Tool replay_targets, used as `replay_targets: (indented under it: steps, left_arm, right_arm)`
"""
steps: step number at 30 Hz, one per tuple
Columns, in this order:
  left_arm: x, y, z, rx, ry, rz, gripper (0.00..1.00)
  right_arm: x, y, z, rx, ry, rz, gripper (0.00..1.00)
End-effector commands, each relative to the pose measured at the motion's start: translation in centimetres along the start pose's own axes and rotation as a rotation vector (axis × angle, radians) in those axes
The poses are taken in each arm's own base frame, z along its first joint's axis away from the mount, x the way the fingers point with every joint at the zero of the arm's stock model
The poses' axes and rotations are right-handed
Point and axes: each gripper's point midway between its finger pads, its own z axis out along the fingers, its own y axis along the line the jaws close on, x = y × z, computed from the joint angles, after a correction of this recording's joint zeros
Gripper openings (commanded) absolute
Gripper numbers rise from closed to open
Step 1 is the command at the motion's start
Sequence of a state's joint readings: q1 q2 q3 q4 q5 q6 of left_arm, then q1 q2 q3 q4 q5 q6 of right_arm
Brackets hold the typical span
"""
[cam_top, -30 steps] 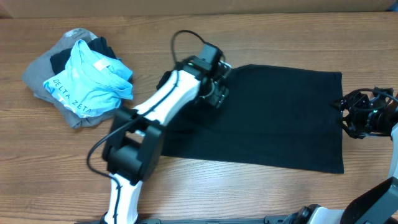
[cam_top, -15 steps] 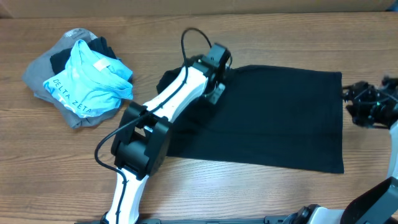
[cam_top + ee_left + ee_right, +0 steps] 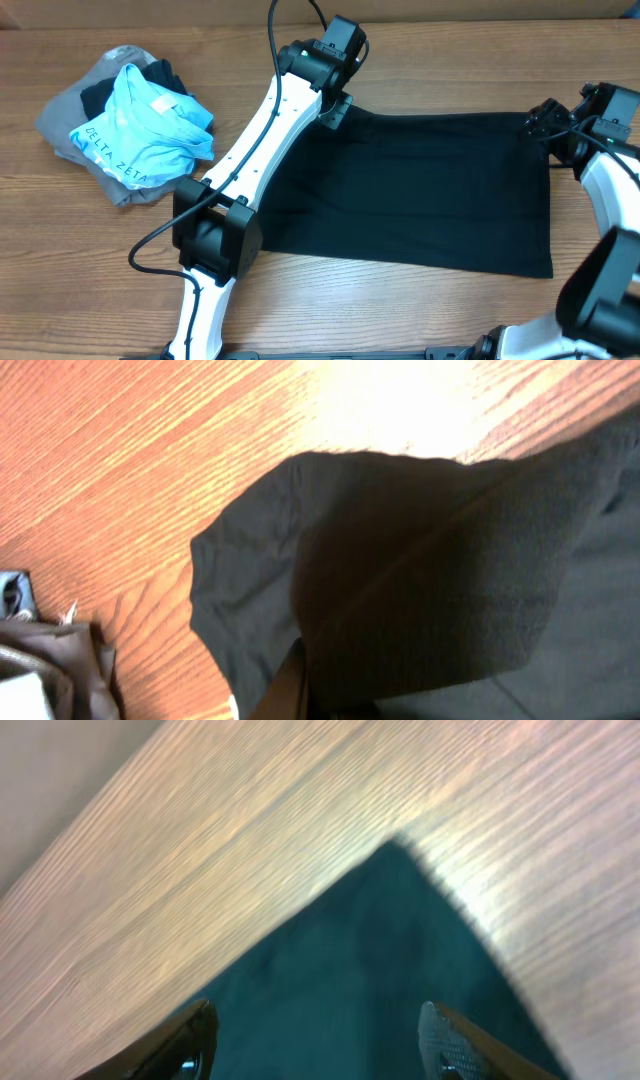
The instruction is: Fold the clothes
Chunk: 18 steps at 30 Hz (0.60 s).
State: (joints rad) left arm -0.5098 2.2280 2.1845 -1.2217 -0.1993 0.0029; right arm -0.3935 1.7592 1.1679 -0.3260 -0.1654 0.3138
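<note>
I should close my right gripper on the black garment's far right corner (image 3: 533, 131) (image 3: 378, 925), across from the bunched cloth that my left gripper holds.
A black garment (image 3: 430, 190) lies spread flat on the wooden table. My left gripper (image 3: 335, 108) is at its far left corner and shut on a lifted fold of the black cloth (image 3: 430, 560), which bunches over the left gripper (image 3: 300, 695) in the left wrist view. Over the garment's far right corner my right gripper (image 3: 542, 125) stands open. In the right wrist view that corner (image 3: 400, 940) lies between and beyond the right gripper (image 3: 315, 1045), whose fingertips are wide apart and hold nothing.
A pile of other clothes (image 3: 130, 120), grey and dark pieces with a light blue shirt on top, sits at the far left of the table. The left arm (image 3: 250, 170) stretches across the garment's left edge. Bare wood surrounds the garment.
My left gripper has shut on the cloth's far left corner and drawn it towards the far edge. The right gripper has moved from the right edge up to the far right corner.
</note>
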Motion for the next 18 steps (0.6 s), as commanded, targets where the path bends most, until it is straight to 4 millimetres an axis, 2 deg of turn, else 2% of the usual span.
replay_targets:
  steps: [1,4,6,13,18]
  left_arm:
    - [0.0,0.8,-1.8,-0.022,-0.011,-0.009,0.04]
    - [1.6,0.8,-1.8,-0.022,0.054,0.001,0.04]
    - [1.9,0.8,-1.8,-0.023,0.068,0.004,0.04]
    - [1.4,0.6,-1.7,-0.014,0.048,-0.001,0.14]
    - [0.7,0.3,-1.7,0.001,0.021,-0.005,0.17]
  right_arm:
    - [-0.6,-2.1,2.0,0.065,-0.026,0.012,0.7]
    - [-0.4,-2.4,3.3,0.063,-0.027,0.011,0.73]
    - [-0.5,-2.5,3.9,0.06,-0.036,0.01,0.74]
    - [0.3,-3.2,6.5,0.053,-0.028,0.014,0.71]
    - [1.4,-3.1,8.5,0.011,-0.005,0.014,0.7]
